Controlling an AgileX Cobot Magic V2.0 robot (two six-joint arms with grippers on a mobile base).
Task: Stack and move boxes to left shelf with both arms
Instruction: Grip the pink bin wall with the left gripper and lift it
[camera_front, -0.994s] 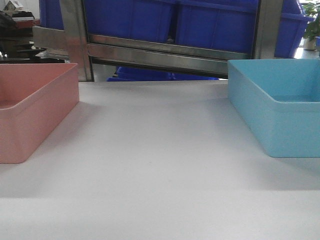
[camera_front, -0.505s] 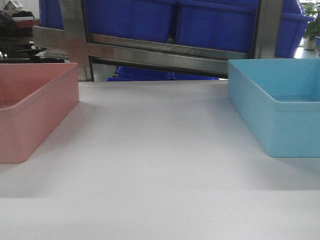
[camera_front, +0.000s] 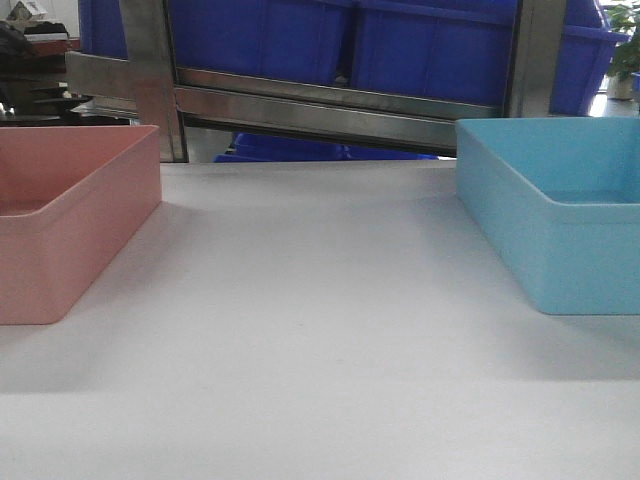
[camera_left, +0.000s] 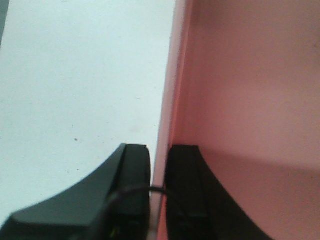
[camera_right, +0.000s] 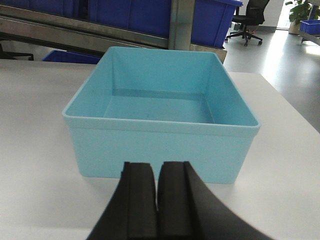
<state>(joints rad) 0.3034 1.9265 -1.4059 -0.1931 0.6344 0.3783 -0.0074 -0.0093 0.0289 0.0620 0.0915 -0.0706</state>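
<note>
My left gripper should release the pink box on the bare middle of the white table (camera_front: 310, 288), next to the turquoise box.
The salmon pink box (camera_front: 70, 230) stands on the white table at the left, the turquoise box (camera_front: 560, 220) at the right. My left gripper (camera_left: 158, 150) is shut on the pink box's (camera_left: 250, 100) side wall, one finger outside over the table and one inside. My right gripper (camera_right: 156, 167) is shut with nothing in it, just short of the turquoise box's (camera_right: 160, 135) near wall. Neither gripper shows in the front view. Behind the table runs a steel rack crossbar (camera_front: 320, 105); the left shelf itself I cannot make out.
Dark blue crates (camera_front: 300, 40) sit on the rack behind the white table (camera_front: 320, 330), with a steel upright (camera_front: 150, 80) at the left. An office chair (camera_right: 248, 20) and open floor lie beyond the table's right edge.
The pink box has shifted slightly to the right and its near corner sits a little higher in the front view. The turquoise box has not moved.
</note>
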